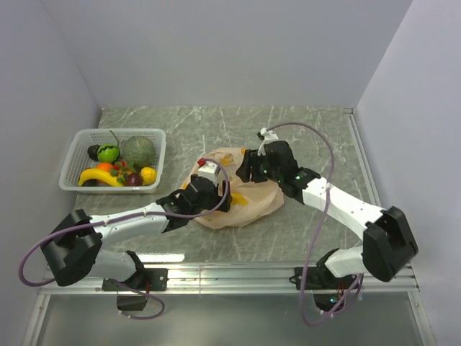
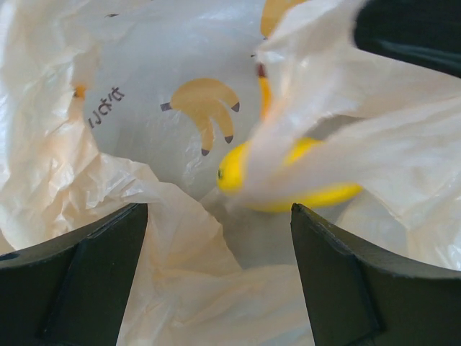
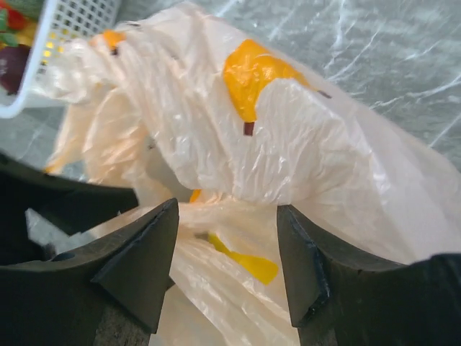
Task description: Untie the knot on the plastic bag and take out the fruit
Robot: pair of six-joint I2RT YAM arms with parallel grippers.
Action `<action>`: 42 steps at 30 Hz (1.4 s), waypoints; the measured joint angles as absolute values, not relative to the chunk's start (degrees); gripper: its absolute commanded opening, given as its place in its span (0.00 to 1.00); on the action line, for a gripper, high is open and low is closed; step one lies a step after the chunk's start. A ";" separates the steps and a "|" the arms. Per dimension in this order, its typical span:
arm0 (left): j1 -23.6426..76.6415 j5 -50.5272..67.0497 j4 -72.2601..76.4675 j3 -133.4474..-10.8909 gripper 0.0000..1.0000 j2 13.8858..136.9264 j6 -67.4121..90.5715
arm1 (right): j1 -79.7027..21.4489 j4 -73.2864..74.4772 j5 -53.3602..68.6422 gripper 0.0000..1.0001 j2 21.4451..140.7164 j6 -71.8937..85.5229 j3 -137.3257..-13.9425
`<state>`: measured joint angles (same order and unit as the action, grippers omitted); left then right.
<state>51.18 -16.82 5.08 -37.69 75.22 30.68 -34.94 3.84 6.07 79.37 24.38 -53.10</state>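
Observation:
Next, I grab the plastic bag with my right gripper by the film (image 1: 254,202) next to the yellow fruit, on the bag's side toward my right arm.
The pale-orange plastic bag (image 1: 256,207) lies crumpled mid-table with both grippers at it. My left gripper (image 1: 216,196) reaches in from the bag's left side. In the left wrist view it (image 2: 220,238) stands open, with loose film lying between its fingers (image 2: 79,274). Beyond them a yellow fruit (image 2: 234,171) lies inside the bag, half covered by a fold. My right gripper (image 1: 248,169) is at the bag's far edge. Its jaws (image 3: 227,238) stand open astride a bunch of film without pinching it. The knot is out of view.
A white basket (image 1: 72,155) stands at the left, holding a grey-green melon (image 1: 138,151), a bright green fruit (image 1: 108,153), a banana (image 1: 101,176) and other small fruits. Its corner (image 3: 72,21) shows in the right wrist view. Walls close in the table on three sides.

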 measured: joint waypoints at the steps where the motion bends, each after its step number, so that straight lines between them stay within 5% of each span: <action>1: 51.31 -16.84 4.91 -38.00 0.86 75.24 30.68 | -35.22 3.99 5.43 0.64 77.45 24.03 -52.16; 8: 51.79 -17.67 3.92 -40.51 0.86 76.82 30.72 | -36.14 5.21 1.30 0.52 69.30 23.29 -42.70; 16: 53.69 -17.74 3.64 -42.15 0.87 78.00 30.61 | -33.45 4.56 -4.36 0.12 66.98 28.69 -30.74; 31: 57.80 -16.60 4.82 -46.87 0.98 84.64 27.66 | -28.45 -15.57 7.90 0.08 70.94 35.55 -18.15; 42: 57.80 -23.81 -4.16 -60.64 0.93 92.27 35.90 | -28.45 -17.72 5.13 0.01 69.04 36.51 -17.39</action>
